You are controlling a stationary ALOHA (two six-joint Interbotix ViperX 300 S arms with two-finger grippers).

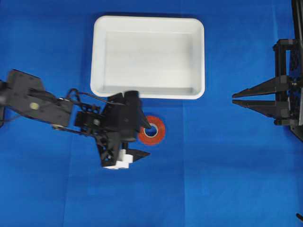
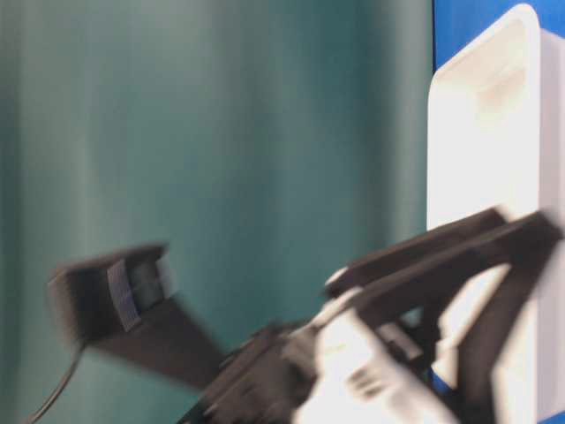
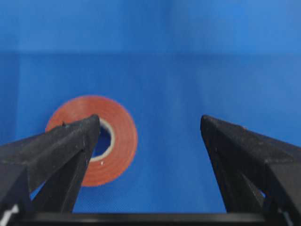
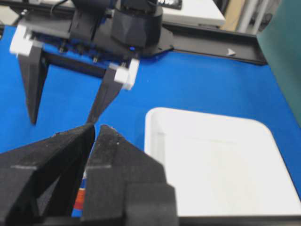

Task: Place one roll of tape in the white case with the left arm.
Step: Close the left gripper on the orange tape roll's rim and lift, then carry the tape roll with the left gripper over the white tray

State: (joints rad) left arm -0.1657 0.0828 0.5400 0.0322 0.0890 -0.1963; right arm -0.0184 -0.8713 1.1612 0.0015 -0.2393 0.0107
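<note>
The robot's left gripper should close on the near side of the roll (image 1: 148, 140) (image 3: 125, 143) of tape and pinch the ring between its hole and its outer edge.
The roll of tape (image 1: 159, 130), an orange-red ring with a pale core, lies flat on the blue cloth just below the white case (image 1: 149, 20). The case holds nothing. My left gripper (image 1: 146, 140) is open over the cloth. One fingertip sits over the tape's hole and the other lies well to the near side of the roll. In the left wrist view the tape (image 3: 120, 136) is partly behind the left finger (image 3: 61, 150), and the gripper (image 3: 149, 120) is wide open. My right gripper (image 1: 233, 99) is shut and empty at the right edge.
The blue cloth (image 1: 227, 179) covers the table. The right wrist view shows the case (image 4: 155, 117) to the right of my right gripper (image 4: 95, 126), with the left arm's fingers (image 4: 35, 89) beyond. The table-level view shows the blurred left arm (image 2: 397, 291) before the case (image 2: 477, 132).
</note>
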